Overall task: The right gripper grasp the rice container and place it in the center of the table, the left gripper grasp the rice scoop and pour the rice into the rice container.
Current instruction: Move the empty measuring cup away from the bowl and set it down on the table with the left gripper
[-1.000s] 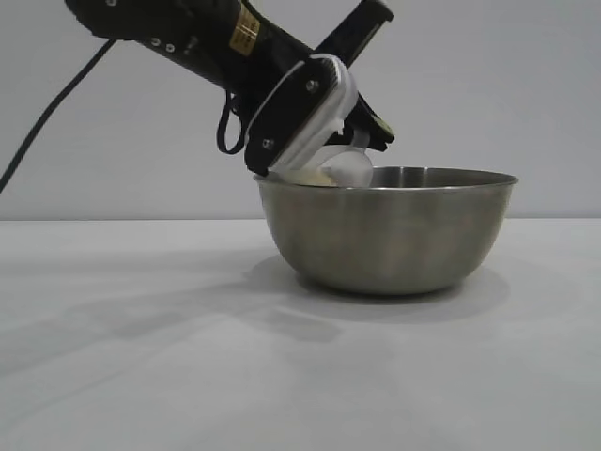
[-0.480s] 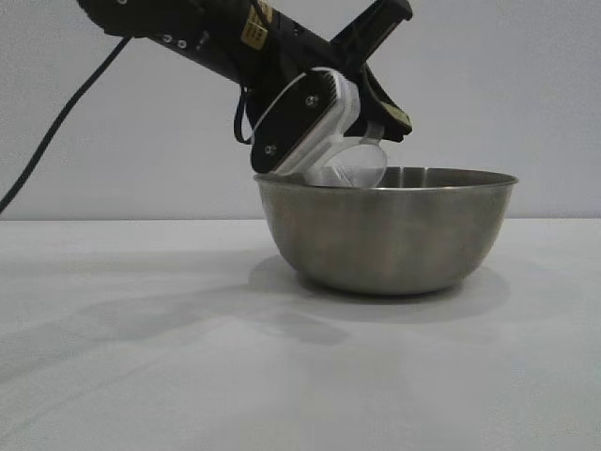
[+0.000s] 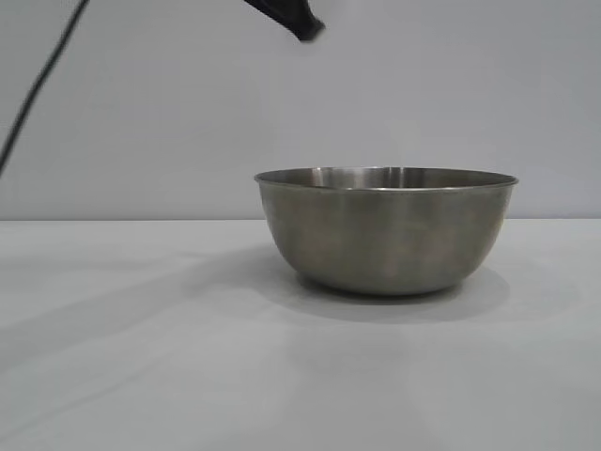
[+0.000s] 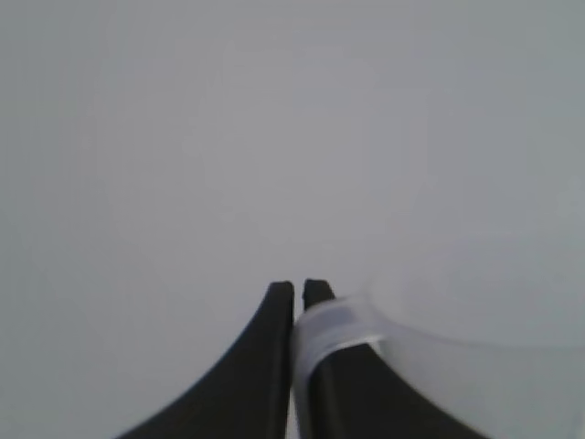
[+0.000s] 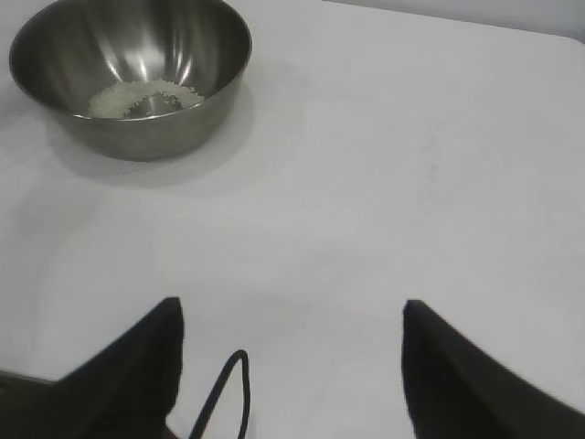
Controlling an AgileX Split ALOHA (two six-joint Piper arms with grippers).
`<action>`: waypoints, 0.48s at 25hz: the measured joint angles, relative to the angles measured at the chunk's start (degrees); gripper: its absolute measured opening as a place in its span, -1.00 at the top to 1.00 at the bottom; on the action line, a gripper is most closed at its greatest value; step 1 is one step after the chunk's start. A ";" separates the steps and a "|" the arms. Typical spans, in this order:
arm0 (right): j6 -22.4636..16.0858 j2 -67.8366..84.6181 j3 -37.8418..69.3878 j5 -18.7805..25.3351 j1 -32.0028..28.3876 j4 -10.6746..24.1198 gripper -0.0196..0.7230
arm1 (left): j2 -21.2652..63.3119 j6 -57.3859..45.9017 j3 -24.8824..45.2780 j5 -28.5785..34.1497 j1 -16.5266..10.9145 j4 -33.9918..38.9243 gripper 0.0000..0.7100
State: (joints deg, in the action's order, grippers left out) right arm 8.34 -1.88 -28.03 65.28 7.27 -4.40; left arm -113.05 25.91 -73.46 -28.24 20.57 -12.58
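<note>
The robot's left gripper needs to release the rice scoop, now high above the bowl, on the table (image 3: 122, 269) beside the rice container, toward the black cable.
The rice container (image 3: 387, 230), a wide steel bowl, stands on the white table (image 3: 141, 357); the right wrist view shows it (image 5: 132, 78) with a thin layer of rice (image 5: 137, 98) on its bottom. My left gripper (image 4: 299, 291) is shut on the handle of the translucent rice scoop (image 4: 439, 366); it faces a blank pale surface. In the exterior view only a dark tip of the left arm (image 3: 296, 19) shows, high above the bowl. My right gripper (image 5: 291, 315) hovers open over bare table, well away from the bowl, holding nothing.
A black cable (image 3: 33, 94) hangs at the left of the exterior view. A loop of black cable (image 5: 224, 393) lies between the right gripper's fingers.
My left arm has lifted up and away from the bowl's rim with the scoop, leaving the exterior view almost entirely. The bowl has stayed in place.
</note>
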 joint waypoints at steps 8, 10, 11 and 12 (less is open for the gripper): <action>0.00 0.00 0.00 0.00 0.00 0.00 -0.23 | 0.00 -9.63 12.74 -4.12 -6.06 0.00 1.00; 0.00 0.00 0.00 0.00 0.00 0.00 -0.23 | 0.00 -11.50 17.23 -10.27 -6.46 1.03 1.00; 0.00 0.00 0.00 0.00 0.00 0.00 -0.23 | 0.00 -12.66 19.39 -13.29 -6.76 2.67 1.00; 0.00 0.00 0.00 0.00 0.00 0.00 -0.23 | 0.00 -13.64 21.37 -15.85 -7.03 3.93 1.00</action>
State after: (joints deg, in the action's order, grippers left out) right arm 8.34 -1.88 -28.03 65.28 7.27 -4.40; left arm -113.05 12.27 -52.09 -44.10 13.54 -8.65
